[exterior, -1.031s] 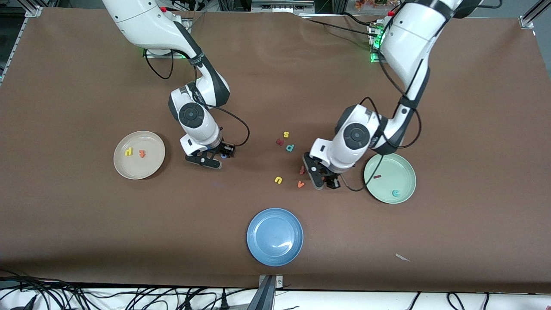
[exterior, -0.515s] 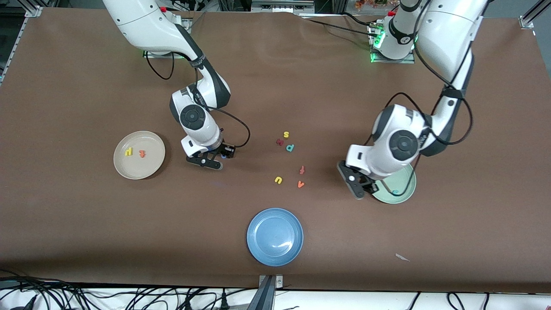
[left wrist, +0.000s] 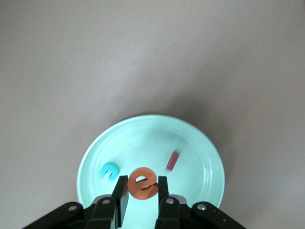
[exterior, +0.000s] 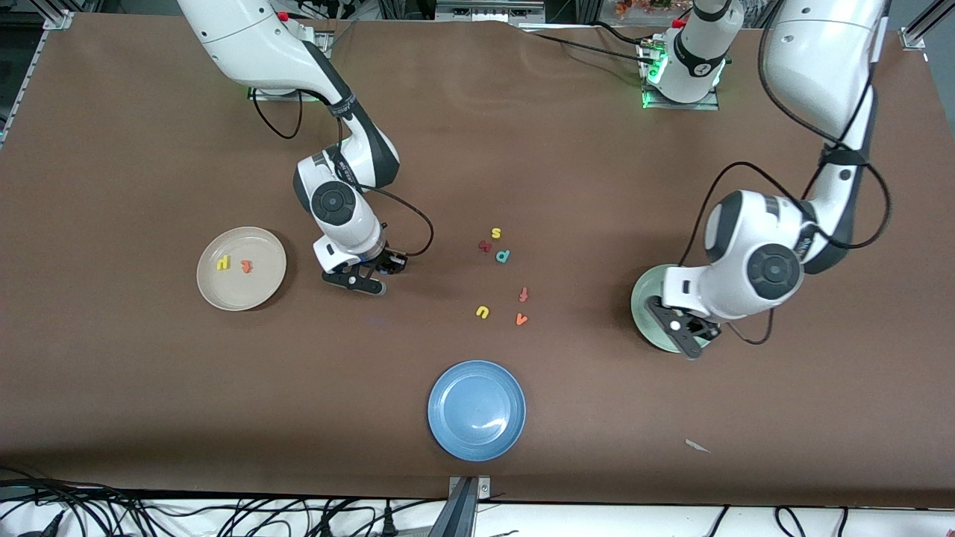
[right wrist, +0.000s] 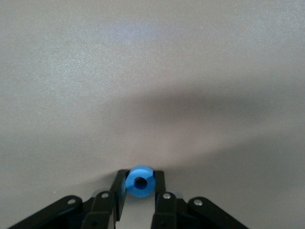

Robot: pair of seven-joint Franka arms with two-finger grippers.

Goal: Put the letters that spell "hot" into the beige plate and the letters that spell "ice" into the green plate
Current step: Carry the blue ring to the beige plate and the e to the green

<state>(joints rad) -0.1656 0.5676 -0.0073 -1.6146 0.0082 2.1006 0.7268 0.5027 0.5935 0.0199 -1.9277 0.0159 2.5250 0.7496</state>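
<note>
I need to use my left gripper to set down and release the orange e, now hanging over that plate, in the green plate (exterior: 680,312) (left wrist: 142,184), between the teal c and dark red i.
My left gripper (left wrist: 142,185) is shut on the orange e (left wrist: 142,182) and hangs over the green plate (left wrist: 95,155). In that plate lie the teal c (left wrist: 109,170) and the dark red i (left wrist: 173,160). In the front view the left gripper (exterior: 684,339) covers most of the green plate (exterior: 642,302). My right gripper (right wrist: 140,184) is raised above the table, shut on the blue o (right wrist: 140,181). It hangs beside the beige plate (exterior: 216,294), toward the table's middle. The yellow h (exterior: 224,262) and orange t (exterior: 246,265) lie in the beige plate.
Loose letters lie mid-table: a yellow s (exterior: 495,233), a dark red bent letter (exterior: 485,245), a teal p (exterior: 503,256), a reddish letter (exterior: 524,294), a yellow u (exterior: 483,312) and an orange v (exterior: 521,319). A blue plate (exterior: 476,409) sits nearer the camera.
My left arm swung from the loose letters to over the green plate, carrying the orange e. My right gripper stayed in place, shut on the blue o.
</note>
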